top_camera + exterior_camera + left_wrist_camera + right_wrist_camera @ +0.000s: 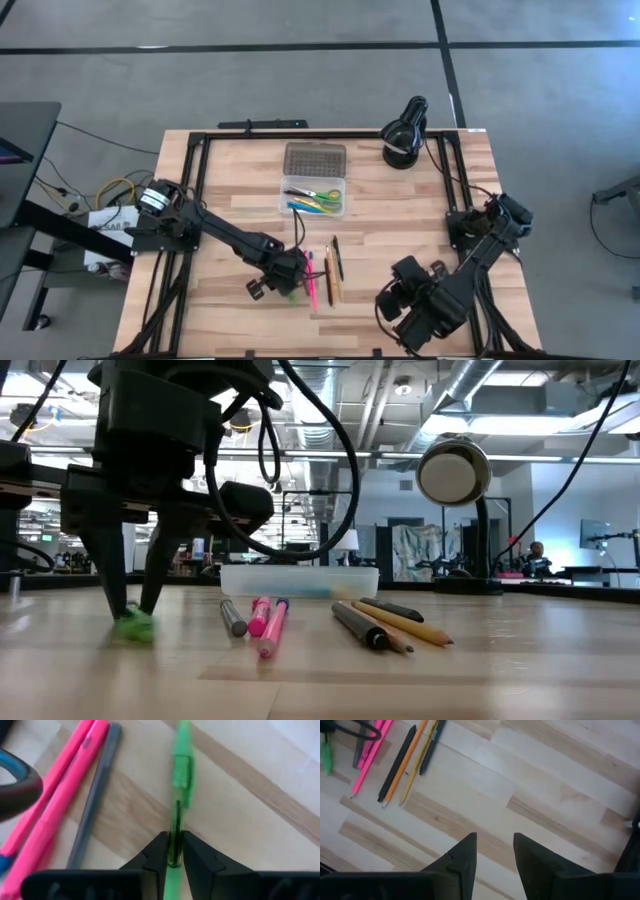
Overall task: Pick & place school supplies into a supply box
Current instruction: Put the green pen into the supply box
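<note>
The green pen lies crooked to the supply box's long side; my left gripper will turn it, set it down and regrip nearer its clip (177,818).
My left gripper (174,856) stands near the table's middle front (289,278), shut on a green pen (181,765). Just right of it, two pink markers (311,281), a grey pen (95,795), pencils and a black pen (334,265) lie flat on the wood. The supply box (313,196) sits beyond them, its grey dotted lid (314,157) folded back. Inside it lie green-handled scissors (325,195) and blue and yellow pens. My right gripper (495,851) hangs open over bare wood at the near right (398,300). My left gripper pinches the green pen's shaft (176,822) between its two fingers (159,851), one on each side, so they lie across it. In the low view they come from above, pointing down, and the pen (133,625) sits at table level between the tips.
A black round desk lamp (404,135) stands at the far right of the table. A black frame rail (200,170) runs along the table's edges. Bare wood lies between the loose pens and my right gripper (555,785).
</note>
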Controlling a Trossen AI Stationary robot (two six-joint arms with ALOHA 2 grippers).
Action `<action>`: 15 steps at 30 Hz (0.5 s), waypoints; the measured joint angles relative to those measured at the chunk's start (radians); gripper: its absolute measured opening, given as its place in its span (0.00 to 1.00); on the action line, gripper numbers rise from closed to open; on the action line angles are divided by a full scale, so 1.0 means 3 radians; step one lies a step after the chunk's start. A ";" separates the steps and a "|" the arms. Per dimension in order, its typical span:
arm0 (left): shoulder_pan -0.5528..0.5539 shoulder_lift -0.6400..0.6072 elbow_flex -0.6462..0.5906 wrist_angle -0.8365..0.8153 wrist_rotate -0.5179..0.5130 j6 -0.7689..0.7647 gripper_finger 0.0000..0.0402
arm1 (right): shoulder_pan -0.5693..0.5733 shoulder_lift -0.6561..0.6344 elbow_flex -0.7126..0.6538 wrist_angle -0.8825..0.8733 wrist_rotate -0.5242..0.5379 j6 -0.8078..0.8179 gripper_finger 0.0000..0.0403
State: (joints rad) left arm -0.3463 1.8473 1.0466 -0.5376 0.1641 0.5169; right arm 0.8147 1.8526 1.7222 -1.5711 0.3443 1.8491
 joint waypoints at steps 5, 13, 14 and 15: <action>0.0038 0.0000 0.0000 -0.0203 -0.0013 -0.0264 0.07 | -0.0088 0.0000 0.0000 0.0000 0.0005 -0.0193 0.30; 0.0045 -0.0004 0.0000 -0.0432 -0.0049 -0.0844 0.08 | -0.0319 0.0000 0.0000 0.0000 0.0006 -0.0618 0.30; 0.0046 -0.0004 0.0000 -0.0450 -0.0056 -0.0947 0.08 | -0.0354 0.0000 0.0000 0.0000 0.0006 -0.0668 0.30; 0.0047 -0.0004 0.0000 -0.0468 -0.0063 -0.1060 0.07 | -0.0386 0.0000 0.0000 0.0000 0.0006 -0.0707 0.30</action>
State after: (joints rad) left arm -0.3321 1.8462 1.0466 -0.6779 0.1453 0.1989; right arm 0.6988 1.8526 1.7222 -1.5711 0.3462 1.6368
